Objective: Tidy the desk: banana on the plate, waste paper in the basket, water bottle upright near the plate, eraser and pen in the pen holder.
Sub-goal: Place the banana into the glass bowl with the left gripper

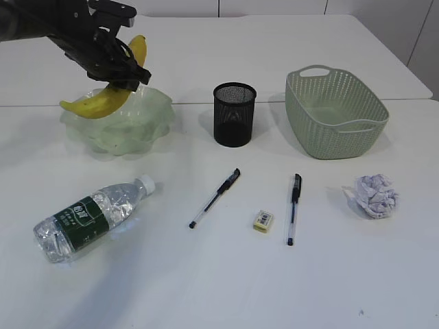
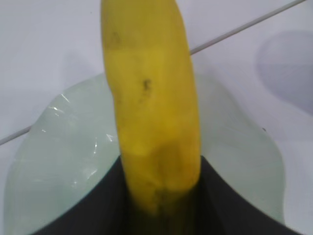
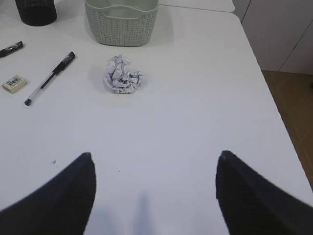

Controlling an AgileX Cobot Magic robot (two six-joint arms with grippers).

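My left gripper is going to release the yellow banana, which it will lay down across the middle of the pale green wavy plate (image 1: 108, 125).
My left gripper (image 1: 127, 77) is shut on a yellow banana (image 1: 103, 101) and holds it just above the pale green wavy plate (image 1: 147, 123); the left wrist view shows the banana (image 2: 151, 112) over the plate (image 2: 58, 161). A water bottle (image 1: 92, 218) lies on its side at the front left. Two pens (image 1: 216, 197) (image 1: 293, 207) and a yellow eraser (image 1: 263, 221) lie mid-table. A black mesh pen holder (image 1: 234, 114) stands behind them. Crumpled paper (image 1: 375, 195) lies in front of the green basket (image 1: 336, 113). My right gripper (image 3: 155, 196) is open and empty, above bare table short of the paper (image 3: 122, 75).
A seam between two tabletops runs behind the plate, pen holder and basket. The table's right edge (image 3: 274, 107) drops to a wooden floor in the right wrist view, which also shows the basket (image 3: 121, 22), both pens (image 3: 50, 78) and the eraser (image 3: 13, 83).
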